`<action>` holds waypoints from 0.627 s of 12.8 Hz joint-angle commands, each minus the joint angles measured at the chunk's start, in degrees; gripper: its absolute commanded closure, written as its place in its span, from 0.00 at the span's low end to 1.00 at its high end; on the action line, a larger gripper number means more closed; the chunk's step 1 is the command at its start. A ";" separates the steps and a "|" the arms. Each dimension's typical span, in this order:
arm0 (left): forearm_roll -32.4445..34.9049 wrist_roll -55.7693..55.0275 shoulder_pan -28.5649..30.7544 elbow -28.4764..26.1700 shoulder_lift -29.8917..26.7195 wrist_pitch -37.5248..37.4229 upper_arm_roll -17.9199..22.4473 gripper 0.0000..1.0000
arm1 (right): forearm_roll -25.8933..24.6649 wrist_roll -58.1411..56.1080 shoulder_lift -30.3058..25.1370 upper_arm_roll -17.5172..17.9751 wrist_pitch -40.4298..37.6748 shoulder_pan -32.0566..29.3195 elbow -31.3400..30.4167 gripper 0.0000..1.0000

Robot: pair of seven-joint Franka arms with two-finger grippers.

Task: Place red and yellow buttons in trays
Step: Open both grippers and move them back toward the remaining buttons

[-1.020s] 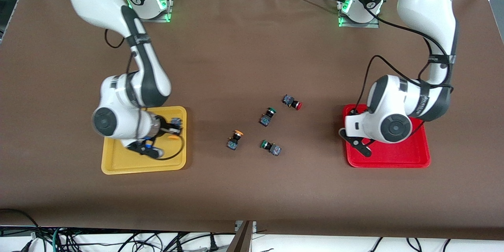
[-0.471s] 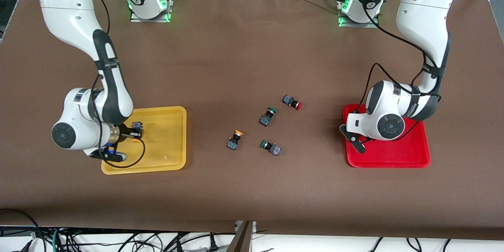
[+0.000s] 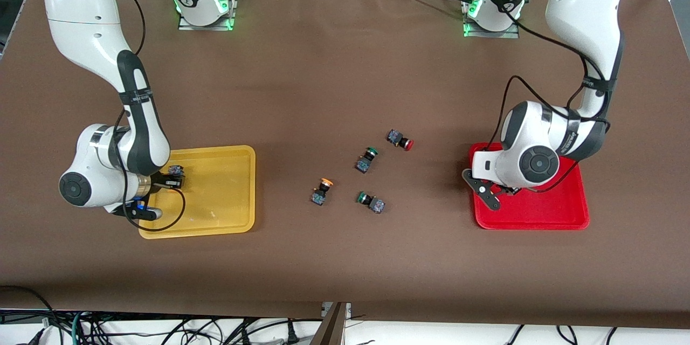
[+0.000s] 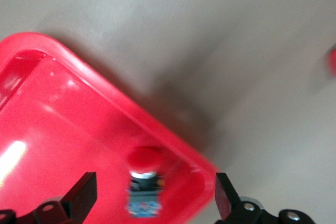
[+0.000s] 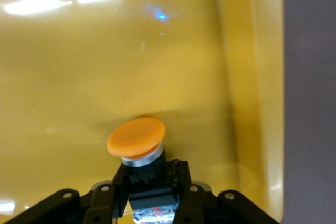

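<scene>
The mid-table red button has its blocky end [image 3: 394,137] opposite the red cap, and my left gripper will go there next and close on it.
My right gripper [image 3: 173,177] is shut on a yellow button [image 5: 136,139] by its black body and holds it low over the yellow tray [image 3: 226,210], at the tray's right-arm end. In the right wrist view the gripper [image 5: 152,188] has the tray floor [image 5: 79,77] just under the cap. My left gripper [image 3: 509,190] is open over the red tray [image 3: 539,215]. In the left wrist view a red button [image 4: 144,163] lies in a tray corner [image 4: 63,108] between the spread fingers [image 4: 80,196]. A second yellow button [image 3: 322,192] and a second red button [image 3: 400,140] lie mid-table.
Two green-capped buttons [image 3: 366,159] [image 3: 371,201] lie among the loose buttons at the table's middle. The left arm's wrist covers much of the red tray in the front view. Bare brown table lies between the trays and the buttons.
My right gripper has carried the yellow button across the yellow tray toward the right arm's end of the table. The left wrist dipped over the red tray and came up a little.
</scene>
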 commanded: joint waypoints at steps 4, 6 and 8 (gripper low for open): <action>-1.29 -42.83 -3.99 0.74 -1.33 -1.93 -8.03 0.00 | 0.11 1.77 -1.06 1.11 -3.54 3.43 3.70 0.00; -0.94 -61.27 -8.20 0.65 -0.99 -1.93 -8.03 0.00 | 0.38 12.28 -1.06 1.20 -4.53 7.12 4.94 0.00; -0.94 -68.81 -9.37 0.39 -0.11 -1.14 -8.03 0.00 | 1.95 22.48 -1.42 1.55 -4.53 11.51 4.94 0.00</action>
